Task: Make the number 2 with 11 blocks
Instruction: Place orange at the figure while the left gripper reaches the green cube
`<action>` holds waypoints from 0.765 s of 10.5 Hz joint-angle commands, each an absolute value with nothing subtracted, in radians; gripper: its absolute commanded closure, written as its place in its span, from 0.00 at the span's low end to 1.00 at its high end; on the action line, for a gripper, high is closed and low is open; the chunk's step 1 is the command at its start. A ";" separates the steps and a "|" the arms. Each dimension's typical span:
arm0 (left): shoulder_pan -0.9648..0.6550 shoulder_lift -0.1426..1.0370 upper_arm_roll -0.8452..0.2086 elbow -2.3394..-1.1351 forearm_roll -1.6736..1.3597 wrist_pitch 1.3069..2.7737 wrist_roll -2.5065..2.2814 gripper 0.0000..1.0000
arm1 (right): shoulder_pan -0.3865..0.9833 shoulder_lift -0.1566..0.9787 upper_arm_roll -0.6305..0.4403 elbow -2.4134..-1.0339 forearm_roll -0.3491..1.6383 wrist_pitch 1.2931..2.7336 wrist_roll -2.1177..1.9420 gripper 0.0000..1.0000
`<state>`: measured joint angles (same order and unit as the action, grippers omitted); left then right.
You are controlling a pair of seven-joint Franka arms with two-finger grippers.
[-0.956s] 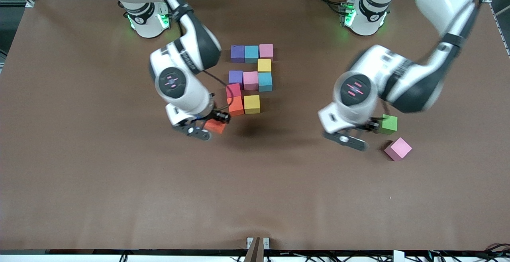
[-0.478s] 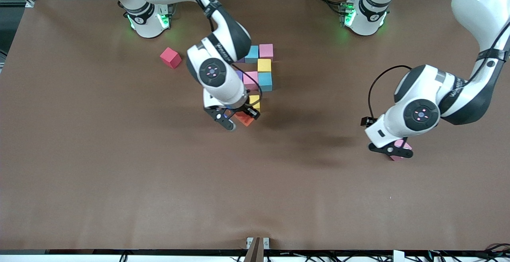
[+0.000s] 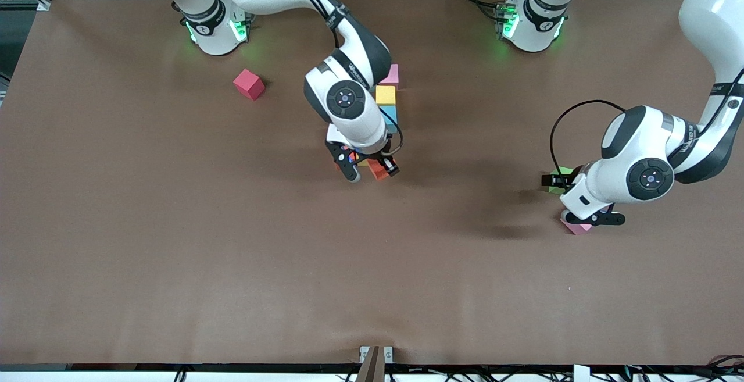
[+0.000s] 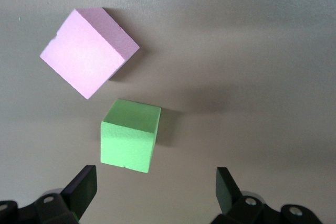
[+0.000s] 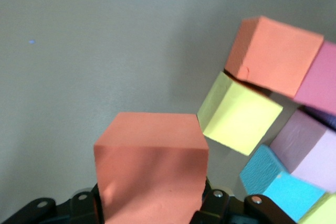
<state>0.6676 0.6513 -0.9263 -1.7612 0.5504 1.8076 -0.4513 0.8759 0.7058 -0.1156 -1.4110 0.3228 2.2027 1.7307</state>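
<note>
My right gripper will let go of the orange block against the free side of the yellow block (image 3: 387,161) (image 5: 207,176) in the row farthest from my base.
My right gripper (image 3: 372,170) is shut on an orange block (image 5: 152,166) and holds it over the table beside the yellow block (image 5: 239,114) in the nearest row of the partly built number 2 (image 3: 386,95). Another orange block (image 5: 273,53), pink ones and a blue one (image 5: 278,187) adjoin it; the right arm hides most of the digit in the front view. A red block (image 3: 249,84) lies alone toward the right arm's end. My left gripper (image 3: 593,217) hangs open over the green cube, its fingers (image 4: 84,188) spread with nothing between them.
The green cube (image 4: 130,135) sits close beside a loose pink block (image 3: 575,228), a little farther from the front camera. The right arm's forearm (image 3: 349,100) leans over the digit's rows. Bare brown tabletop (image 3: 372,266) stretches across the near half.
The right arm carried the orange block toward the left arm's end, up to the digit's nearest row. The left gripper shifted right, to over the green cube. The red block came into view.
</note>
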 commanded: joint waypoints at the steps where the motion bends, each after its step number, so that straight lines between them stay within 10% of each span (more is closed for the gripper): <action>1: 0.672 0.626 -0.943 -1.764 0.534 1.815 -0.500 0.00 | 0.945 0.747 -0.135 -1.378 0.341 2.238 1.905 1.00; 8: 0.683 0.487 -0.985 -1.736 0.522 1.727 -0.462 0.00 | 1.011 0.830 -0.156 -1.385 0.350 2.331 2.048 1.00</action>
<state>0.6681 0.5490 -0.9749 -1.7195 0.5501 1.7536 -0.4861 0.9950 0.8053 -0.1415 -1.4067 0.3329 2.3139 2.0234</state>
